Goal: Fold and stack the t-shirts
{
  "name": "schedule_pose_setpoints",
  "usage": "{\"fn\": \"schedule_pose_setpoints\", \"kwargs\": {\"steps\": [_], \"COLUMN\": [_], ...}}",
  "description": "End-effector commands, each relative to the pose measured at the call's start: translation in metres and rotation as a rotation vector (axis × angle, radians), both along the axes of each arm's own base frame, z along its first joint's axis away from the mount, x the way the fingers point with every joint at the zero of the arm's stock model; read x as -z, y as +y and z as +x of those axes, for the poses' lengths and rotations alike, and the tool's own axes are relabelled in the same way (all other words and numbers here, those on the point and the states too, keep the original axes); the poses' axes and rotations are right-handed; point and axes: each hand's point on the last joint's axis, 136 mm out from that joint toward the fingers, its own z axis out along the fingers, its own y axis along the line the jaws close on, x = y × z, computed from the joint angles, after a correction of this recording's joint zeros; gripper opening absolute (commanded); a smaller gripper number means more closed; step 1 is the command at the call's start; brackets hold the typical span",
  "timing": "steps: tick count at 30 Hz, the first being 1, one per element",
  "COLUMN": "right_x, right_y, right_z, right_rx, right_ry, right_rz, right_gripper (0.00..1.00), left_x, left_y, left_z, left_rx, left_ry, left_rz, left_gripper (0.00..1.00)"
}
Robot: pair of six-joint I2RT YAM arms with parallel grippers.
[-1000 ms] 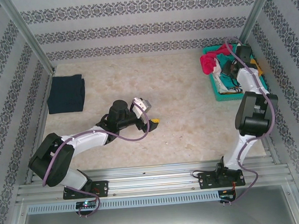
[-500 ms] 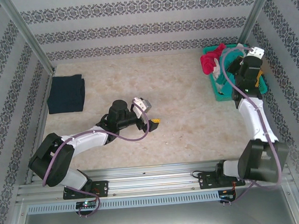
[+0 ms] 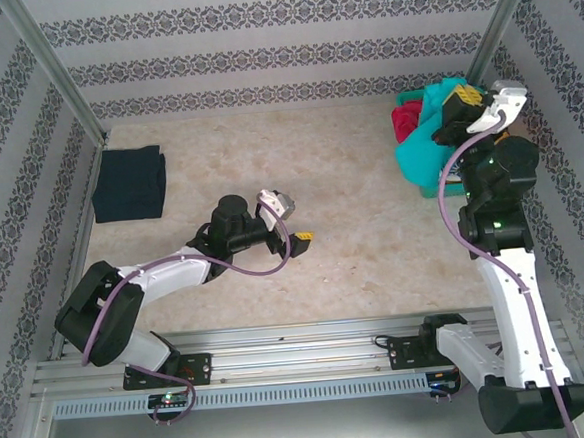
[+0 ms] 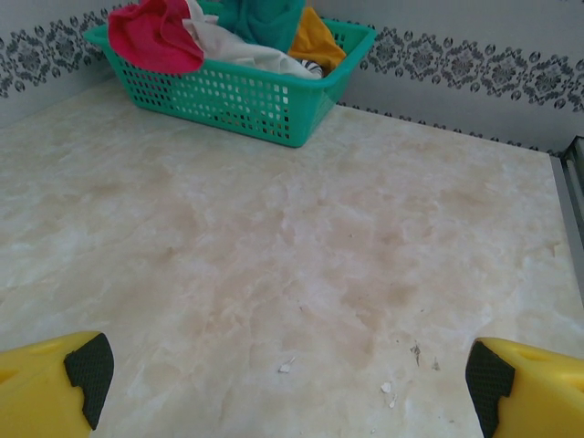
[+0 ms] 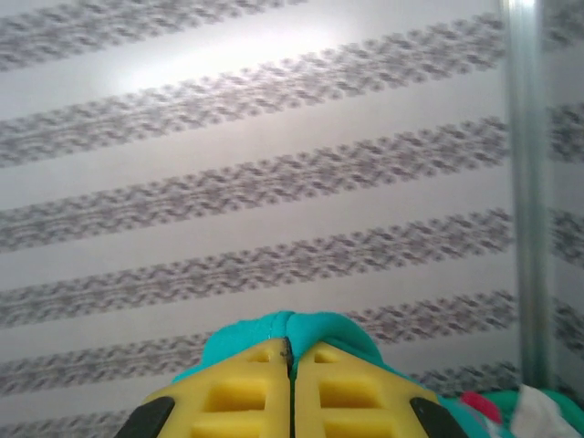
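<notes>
The robot's right gripper will release the teal t-shirt, still held up above the basket, on the bare tabletop (image 3: 304, 209) beside the fingers of the left gripper.
My right gripper (image 3: 461, 102) is shut on a teal t-shirt (image 3: 429, 139) and holds it up above the basket at the back right; the cloth hangs down over the basket. In the right wrist view the teal t-shirt (image 5: 301, 327) bulges out between my closed yellow fingers (image 5: 228, 392). A magenta t-shirt (image 4: 151, 32), a white one (image 4: 242, 50) and an orange one (image 4: 315, 32) lie in the teal lattice basket (image 4: 246, 96). A folded dark navy t-shirt (image 3: 129, 183) lies at the back left. My left gripper (image 3: 298, 237) is open over the table's middle, holding nothing.
The basket stands in the back right corner against the patterned wall (image 3: 280, 49). A metal post (image 5: 527, 182) rises close to the right of my right gripper. A few small white flecks (image 4: 286, 367) lie on the marbled tabletop (image 4: 319, 237).
The right arm has risen out of the basket and swung upright, pulling the teal t-shirt up with it. The left arm has stayed still.
</notes>
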Motion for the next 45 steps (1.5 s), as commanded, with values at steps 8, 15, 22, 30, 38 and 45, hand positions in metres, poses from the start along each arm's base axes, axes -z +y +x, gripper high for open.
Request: {"fn": "schedule_pose_setpoints", "kwargs": {"steps": [8, 15, 22, 30, 38, 45], "right_x": [-0.064, -0.094, -0.071, -0.023, 0.065, 0.116], "right_y": [0.107, 0.141, 0.150, 0.146, 0.116, 0.171], "right_z": [-0.032, -0.025, 0.016, 0.042, 0.077, 0.093], "right_rx": [-0.476, -0.615, -0.615, -0.582, -0.385, -0.428], "right_ry": [-0.114, -0.161, -0.063, 0.068, 0.359, 0.445], "right_rz": [-0.062, -0.016, 0.041, 0.086, 0.108, 0.096], "right_gripper": [0.00, 0.00, 0.00, 0.00, 0.00, 0.00], "left_x": [-0.024, -0.020, -0.013, 0.008, 0.018, -0.018], "left_y": [0.022, 0.038, 0.056, 0.055, 0.053, 0.128], "left_z": [0.000, 0.003, 0.009, 0.032, 0.050, 0.054], "left_rx": [-0.058, -0.108, -0.174, -0.198, -0.194, -0.394], "left_ry": [-0.067, -0.067, -0.036, 0.026, 0.090, 0.109], "left_rz": [-0.065, -0.076, -0.095, -0.084, -0.140, -0.295], "left_gripper": [1.00, 1.00, 1.00, 1.00, 1.00, 1.00]}}
